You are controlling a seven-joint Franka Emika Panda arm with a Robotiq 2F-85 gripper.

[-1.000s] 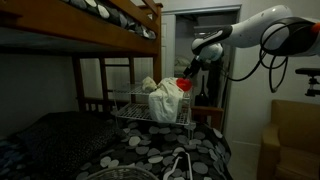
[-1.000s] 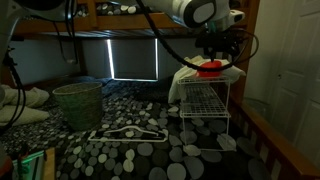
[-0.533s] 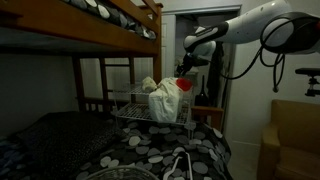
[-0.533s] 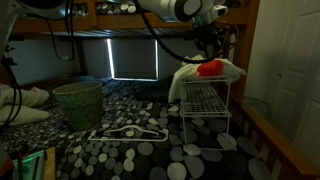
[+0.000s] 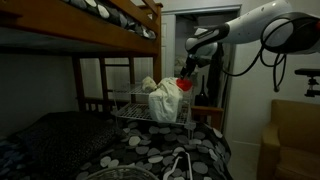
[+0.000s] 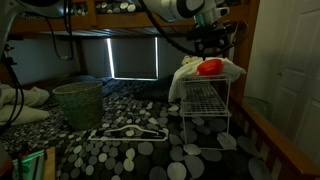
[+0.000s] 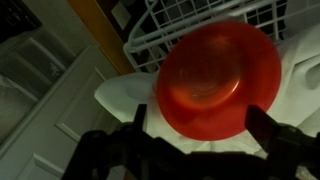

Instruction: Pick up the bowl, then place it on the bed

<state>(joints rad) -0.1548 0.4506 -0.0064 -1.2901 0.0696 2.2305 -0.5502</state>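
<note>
The red bowl is wider than the gap of my open gripper, so I need to pinch its near rim (image 7: 192, 134) before I carry it down to the bed.
A red bowl (image 7: 220, 80) lies open side up on a white cloth (image 7: 115, 95), on top of a white wire rack (image 7: 165, 25) that stands on the bed. The bowl shows in both exterior views (image 5: 184, 85) (image 6: 210, 67). My gripper (image 7: 200, 120) hangs just above the bowl, open and empty, with one finger on each side of it in the wrist view. In both exterior views the gripper (image 5: 186, 68) (image 6: 212, 44) is a little above the bowl, not touching it. The bed (image 6: 130, 150) has a dark cover with grey dots.
The wire rack (image 6: 205, 100) stands at the bed's foot under the upper bunk (image 5: 100, 25). A green basket (image 6: 78, 103) and a white hanger (image 6: 125, 133) lie on the bed. A white door (image 6: 290, 70) is beside the rack. A tan chair (image 5: 295, 140) stands beside the bed.
My gripper has moved a little sideways above the bowl. The bowl stays on the white cloth and now shows fully below the fingers.
</note>
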